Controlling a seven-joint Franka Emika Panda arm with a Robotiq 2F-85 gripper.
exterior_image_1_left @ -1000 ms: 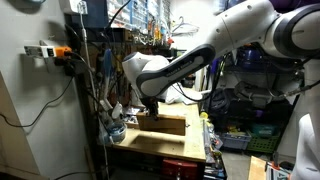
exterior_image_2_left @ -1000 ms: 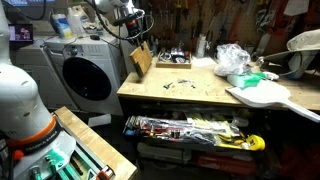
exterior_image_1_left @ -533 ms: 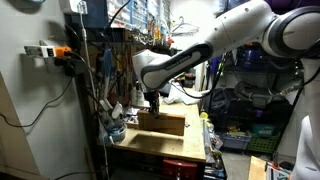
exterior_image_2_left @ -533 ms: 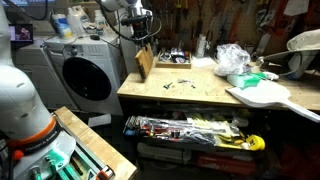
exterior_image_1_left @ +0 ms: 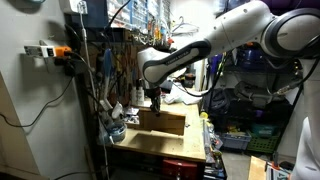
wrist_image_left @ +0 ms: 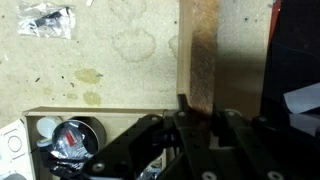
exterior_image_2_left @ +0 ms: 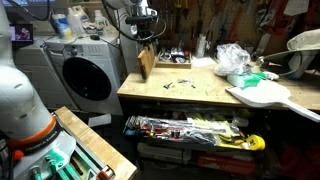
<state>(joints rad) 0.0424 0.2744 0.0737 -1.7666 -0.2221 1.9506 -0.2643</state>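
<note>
My gripper should set the wood slab down upright on the wooden workbench [exterior_image_1_left: 156, 133] [wrist_image_left: 193, 85] beside the box with the round can. The slab now stands tilted at the workbench's corner.
A wooden block [exterior_image_1_left: 165, 122] is held tilted at the corner of the wooden workbench [exterior_image_1_left: 160, 146]. It also shows in the other exterior view [exterior_image_2_left: 144, 62] and as a tall wood slab in the wrist view [wrist_image_left: 198, 55]. My gripper [exterior_image_1_left: 154, 100] holds the block's top, pointing down [exterior_image_2_left: 147, 40]. In the wrist view its fingers [wrist_image_left: 200, 115] sit close together, and the block is between them.
A washing machine [exterior_image_2_left: 85, 75] stands beside the bench. On the bench [exterior_image_2_left: 200, 92] lie small parts, a crumpled plastic bag [exterior_image_2_left: 232, 58] and a white dustpan [exterior_image_2_left: 262, 95]. An open tool drawer [exterior_image_2_left: 190, 128] juts out below. A box with a round can [wrist_image_left: 70, 135] sits beside the block.
My gripper has risen a little and shifted sideways, carrying the block.
</note>
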